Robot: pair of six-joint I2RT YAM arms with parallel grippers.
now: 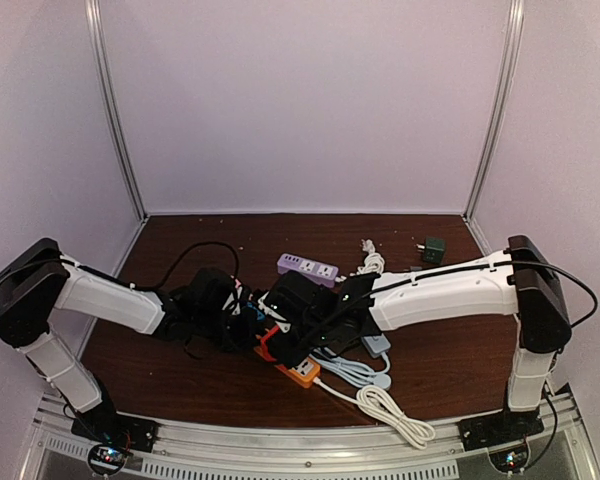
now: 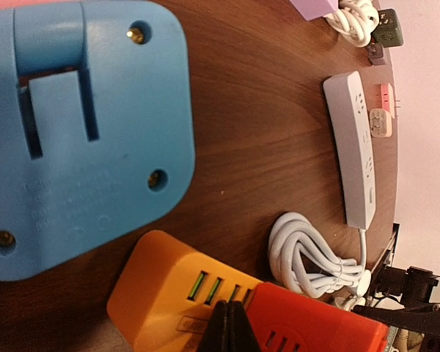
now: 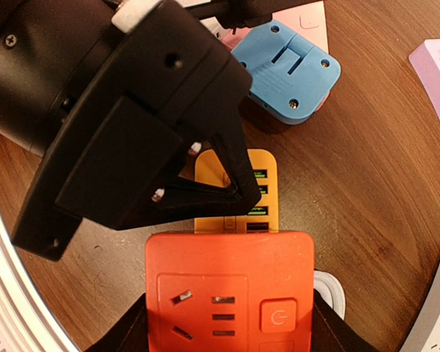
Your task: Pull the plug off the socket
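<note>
My right gripper should set the red plug down on the bare table [image 1: 432, 340] between the white power strip and the wall.
A red plug block sits on an orange-yellow power strip [image 3: 238, 187] with green USB slots. My right gripper [image 3: 229, 336] is shut on the red plug block, one finger on each long side. My left gripper [image 2: 231, 324] is shut, its fingertips pressed together with nothing visible between them, resting on top of the orange-yellow strip [image 2: 169, 293] right by the red plug block. In the top view both grippers meet at the strip [image 1: 285, 355] in the middle of the table.
A blue adapter [image 2: 73, 132] lies upside down just beyond the orange-yellow strip. A white power strip [image 2: 352, 147] with a coiled cord [image 2: 308, 253], a purple strip [image 1: 307, 267], a dark green adapter [image 1: 435, 249] and a white cable bundle [image 1: 390, 410] lie around.
</note>
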